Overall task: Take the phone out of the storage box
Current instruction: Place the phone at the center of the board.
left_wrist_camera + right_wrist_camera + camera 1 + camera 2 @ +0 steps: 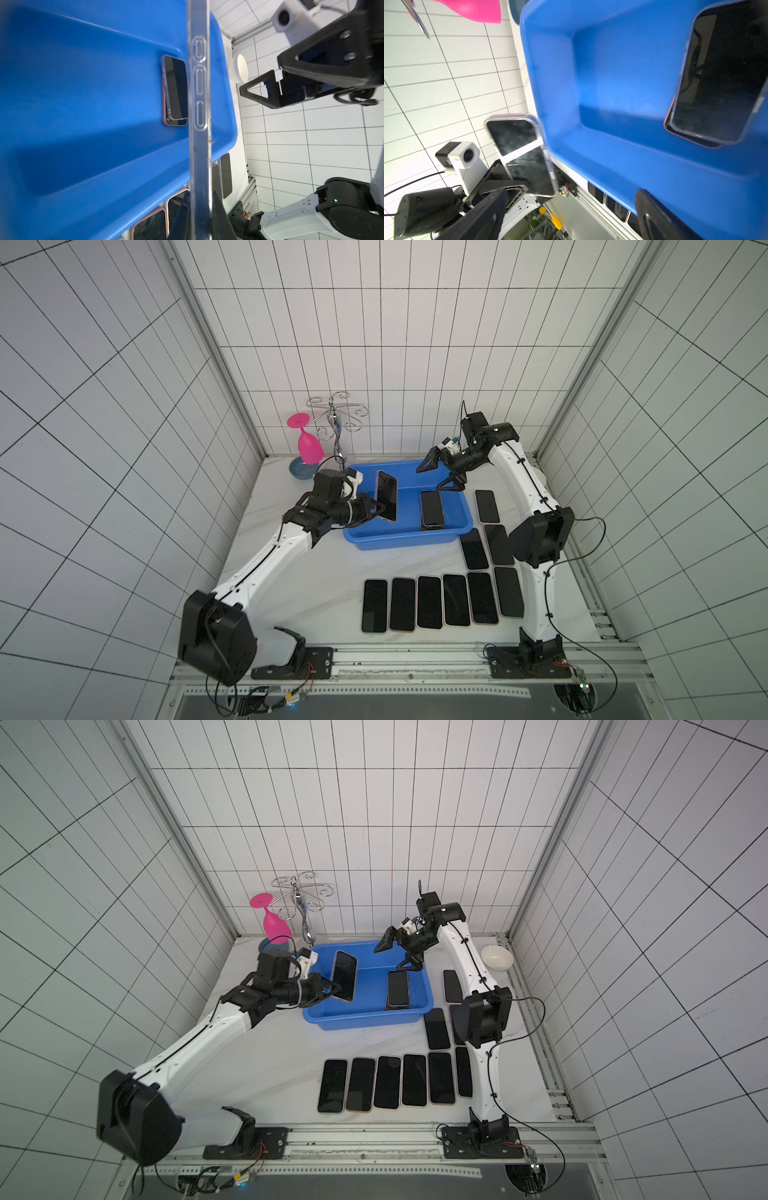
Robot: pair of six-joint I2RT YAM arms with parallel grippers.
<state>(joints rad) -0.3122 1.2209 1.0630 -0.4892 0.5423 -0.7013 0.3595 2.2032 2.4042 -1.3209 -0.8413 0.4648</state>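
Observation:
I should let go of the black phone with my left gripper on the table [345, 605] beside the front row's end phone nearest my left arm.
The blue storage box [407, 541] [365, 1020] sits mid-table in both top views. My left gripper [380, 510] [328, 992] is shut on a black phone [386, 495] [344, 975] in a clear case, held on edge, upright, above the box's left part. In the left wrist view that phone [199, 124] runs edge-on out of the left gripper [199, 218]. Two stacked phones [432, 508] [720, 83] lie flat at the box's right end. My right gripper [438, 475] [566, 218] hovers open above the box's back right, holding nothing.
Several phones [428, 601] lie in a row on the table in front of the box, with more phones [486, 506] to its right beside the right arm. A pink goblet [309, 445], a wire rack [336, 418] and a grey-blue dish [301, 468] stand back left. A white bowl [496, 957] sits back right.

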